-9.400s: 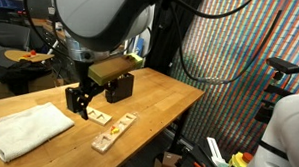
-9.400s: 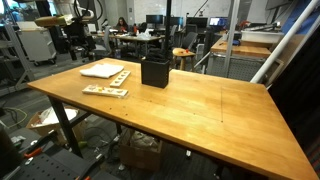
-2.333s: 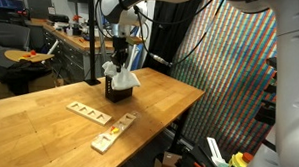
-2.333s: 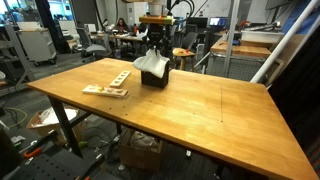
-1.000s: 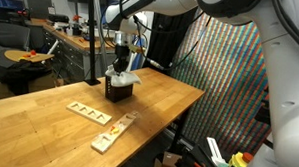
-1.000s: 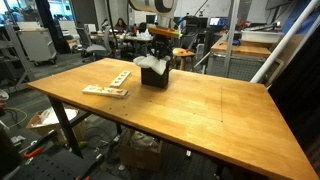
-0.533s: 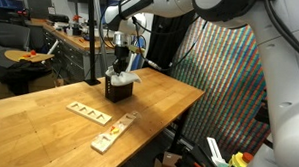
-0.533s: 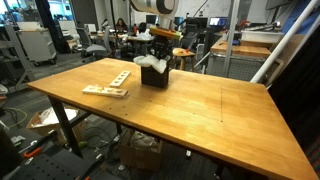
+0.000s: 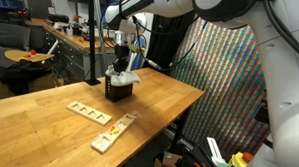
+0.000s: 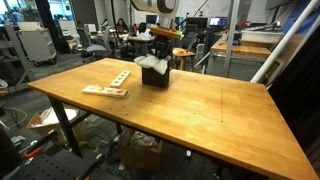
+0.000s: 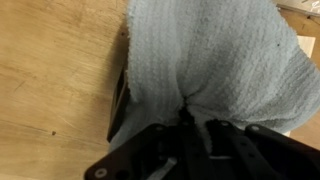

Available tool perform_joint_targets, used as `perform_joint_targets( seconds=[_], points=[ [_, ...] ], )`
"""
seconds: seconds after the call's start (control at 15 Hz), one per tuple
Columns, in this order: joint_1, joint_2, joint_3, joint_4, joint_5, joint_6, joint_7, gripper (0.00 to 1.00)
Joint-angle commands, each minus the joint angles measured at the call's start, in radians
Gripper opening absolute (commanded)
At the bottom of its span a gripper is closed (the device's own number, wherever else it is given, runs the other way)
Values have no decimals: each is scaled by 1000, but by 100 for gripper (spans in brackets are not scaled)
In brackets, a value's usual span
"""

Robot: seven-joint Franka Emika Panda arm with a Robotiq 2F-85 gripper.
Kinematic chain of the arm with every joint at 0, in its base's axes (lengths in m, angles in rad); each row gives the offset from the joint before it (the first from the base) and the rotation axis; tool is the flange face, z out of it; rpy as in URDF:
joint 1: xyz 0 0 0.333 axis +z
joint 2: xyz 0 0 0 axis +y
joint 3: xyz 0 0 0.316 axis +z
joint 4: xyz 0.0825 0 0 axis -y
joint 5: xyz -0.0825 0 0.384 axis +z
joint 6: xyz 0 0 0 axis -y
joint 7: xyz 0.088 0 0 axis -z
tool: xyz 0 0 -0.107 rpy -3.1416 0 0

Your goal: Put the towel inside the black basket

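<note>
Next, my gripper opens, takes a fold (image 9: 117,74) close by and lifts the towel before lowering it inside, because the towel hangs over the black basket's rim.
The light grey towel (image 9: 123,76) is bunched on top of the small black basket (image 9: 116,90), which stands at the far side of the wooden table. Part of the cloth spills over the rim. My gripper (image 9: 120,62) points straight down just above it. In an exterior view the towel (image 10: 152,63) sits in the mouth of the basket (image 10: 154,76) under the gripper (image 10: 159,51). In the wrist view the towel (image 11: 210,60) fills most of the picture, and a fold is pinched between the dark fingers of the gripper (image 11: 186,122). A strip of the basket's rim (image 11: 118,100) shows at its left.
Two wooden blocks with slots lie on the table, one (image 9: 90,112) in the middle and one (image 9: 114,132) near the front edge; they also show as a block (image 10: 105,91) and another block (image 10: 119,77). The table edge (image 9: 178,115) drops off beside the basket. Desks and chairs stand behind.
The towel has gone from lying flat on the table to hanging over the basket, then sunk lower into it. Over the last second arm and towel hardly moved.
</note>
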Motion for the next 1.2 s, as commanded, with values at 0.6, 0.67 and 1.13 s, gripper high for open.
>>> perform_joint_targets(
  seconds=[0.6, 0.67, 1.13],
  points=[
    [-6, 3, 2, 16, -2, 34, -2, 29],
    [-6, 2, 1, 16, -2, 35, -2, 22],
    [-5, 0, 1, 20, -5, 43, -3, 26]
  ],
)
